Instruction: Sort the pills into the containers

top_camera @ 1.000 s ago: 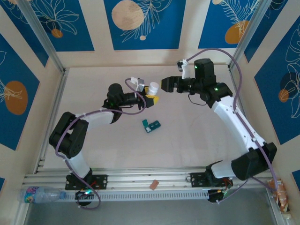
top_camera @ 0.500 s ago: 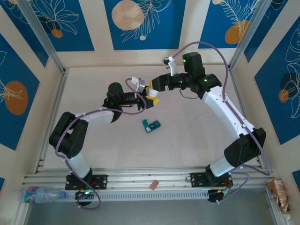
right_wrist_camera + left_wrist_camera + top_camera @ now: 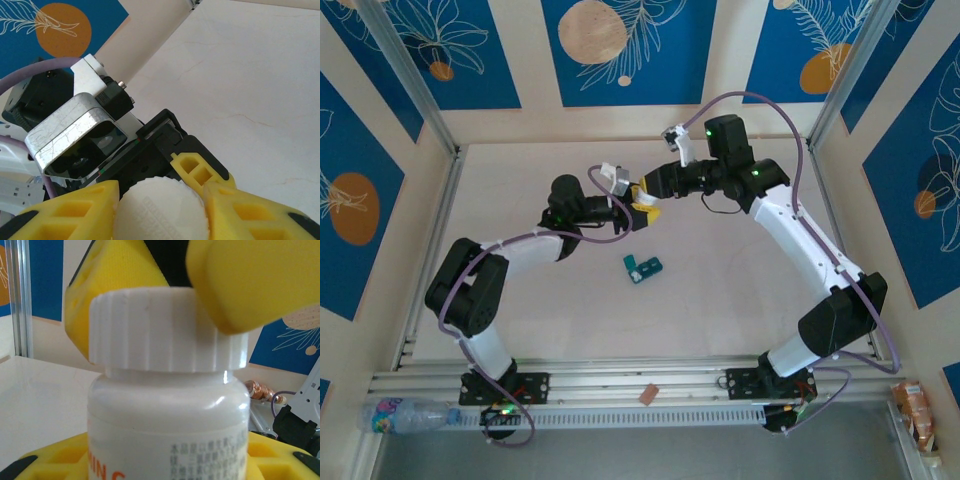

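Observation:
My right gripper's fingers are slanted across the cap on the bottle neck, so it should open, back away, turn and grab the cap's ribbed sides (image 3: 112, 335).
The teal-green pill organiser (image 3: 643, 267) lies on the table, apart from both grippers. Above and behind it my left gripper (image 3: 636, 209) is shut on a white pill bottle (image 3: 167, 425) with orange print, its yellow fingers (image 3: 55, 462) low on either side of the body. My right gripper (image 3: 643, 190) meets it from the right. Its yellow fingers (image 3: 240, 210) press on both sides of the ribbed white cap (image 3: 160, 212), which sits on the bottle neck in the left wrist view as the cap (image 3: 160, 330). No pills are visible.
The left wrist camera housing (image 3: 75, 135) sits close behind the cap. A water bottle (image 3: 405, 413) lies at the near left rail, a small brown piece (image 3: 648, 394) on the front rail, and an orange packet (image 3: 912, 400) at the near right. Metal frame posts (image 3: 415, 80) flank the table.
My right arm swung left from mid-table and brought its gripper onto the bottle's cap. The left arm and bottle held still, and the organiser has not moved.

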### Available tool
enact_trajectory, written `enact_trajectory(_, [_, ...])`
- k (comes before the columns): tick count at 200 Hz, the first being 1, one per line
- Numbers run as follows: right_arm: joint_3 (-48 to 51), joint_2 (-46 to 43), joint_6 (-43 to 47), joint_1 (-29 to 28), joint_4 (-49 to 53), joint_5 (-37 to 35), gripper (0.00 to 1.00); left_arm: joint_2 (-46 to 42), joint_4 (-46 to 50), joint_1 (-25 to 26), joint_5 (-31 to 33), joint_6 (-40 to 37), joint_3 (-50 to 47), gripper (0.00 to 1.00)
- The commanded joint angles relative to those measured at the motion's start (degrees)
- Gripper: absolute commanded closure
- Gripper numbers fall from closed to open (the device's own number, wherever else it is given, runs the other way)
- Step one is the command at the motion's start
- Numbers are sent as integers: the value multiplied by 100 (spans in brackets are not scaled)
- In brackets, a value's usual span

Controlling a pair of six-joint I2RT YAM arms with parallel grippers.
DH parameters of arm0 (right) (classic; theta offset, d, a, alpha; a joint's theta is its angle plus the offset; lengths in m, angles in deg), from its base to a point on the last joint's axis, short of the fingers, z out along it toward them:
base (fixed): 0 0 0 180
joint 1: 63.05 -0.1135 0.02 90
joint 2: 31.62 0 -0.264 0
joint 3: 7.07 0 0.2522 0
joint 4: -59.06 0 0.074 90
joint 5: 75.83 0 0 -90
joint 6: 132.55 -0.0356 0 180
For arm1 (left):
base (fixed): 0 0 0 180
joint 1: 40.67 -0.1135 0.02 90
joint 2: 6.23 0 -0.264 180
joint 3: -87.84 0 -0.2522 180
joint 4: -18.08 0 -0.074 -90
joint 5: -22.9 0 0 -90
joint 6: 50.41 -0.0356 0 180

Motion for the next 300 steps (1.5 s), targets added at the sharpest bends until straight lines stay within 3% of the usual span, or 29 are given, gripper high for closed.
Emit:
enact_trajectory(1, [318,-105,-277,-104,-18,-384,61,-14,-371,26,-83,64,206,100])
enact_trajectory(69, [1463,-538,-2719,-1025,-897,-2718,63,-78,-527,21,629,-41,43,100])
enact_trajectory(110, [1269,-470,-2729,-1211,-835,-3090,59,-8,-492,26,732,-120,-5,100])
enact_trajectory(136, [1033,-653,-2540,-978,-640,-2979,45,28,-479,26,715,-129,2,100])
enact_trajectory(170, [1051,-1265,-2267,-501,-636,-2676,35,85,-482,26,631,-91,1,100])
enact_trajectory(204, [1056,-1584,-1643,78,-712,-1656,22,85,-399,19,407,-76,-4,100])
enact_trajectory(237, [507,-1106,-536,332,-168,-760,19,79,-257,25,125,6,43,100])
enact_trajectory(300, [-97,-353,172,59,239,-463,22,11,-91,26,-86,120,81,100])
